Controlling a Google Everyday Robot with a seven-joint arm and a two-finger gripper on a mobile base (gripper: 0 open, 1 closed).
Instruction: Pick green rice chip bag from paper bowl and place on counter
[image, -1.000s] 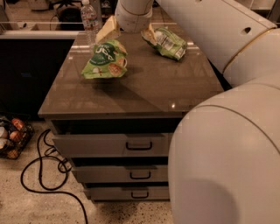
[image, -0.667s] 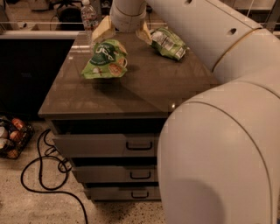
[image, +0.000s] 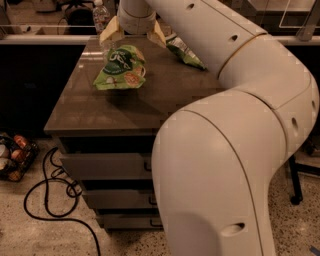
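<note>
Next, I move my gripper to the middle of the far half (image: 123, 60) of the green rice chip bag and close it there.
The green rice chip bag (image: 121, 67) is bright green with orange-tan chip pictures at its near end. It lies toward the far left of the counter (image: 125, 107), raised a little with a shadow under it. The paper bowl is hidden beneath the bag. My gripper (image: 133, 36) hangs just behind and above the far end of the bag. It is open and empty, with its tan fingers (image: 111, 34) spread wide. The big white arm fills the right side of the view.
A duller green bag (image: 184, 50) lies at the back right of the counter, partly behind the arm. A water bottle (image: 101, 12) stands at the back left edge. Grey drawers (image: 105, 165) are below the counter. A black cable (image: 47, 200) and a basket (image: 12, 160) lie on the floor at left.
The gripper has shifted a little left and down toward the far end of the green rice chip bag. The arm now fills more of the view. The bag has not moved.
</note>
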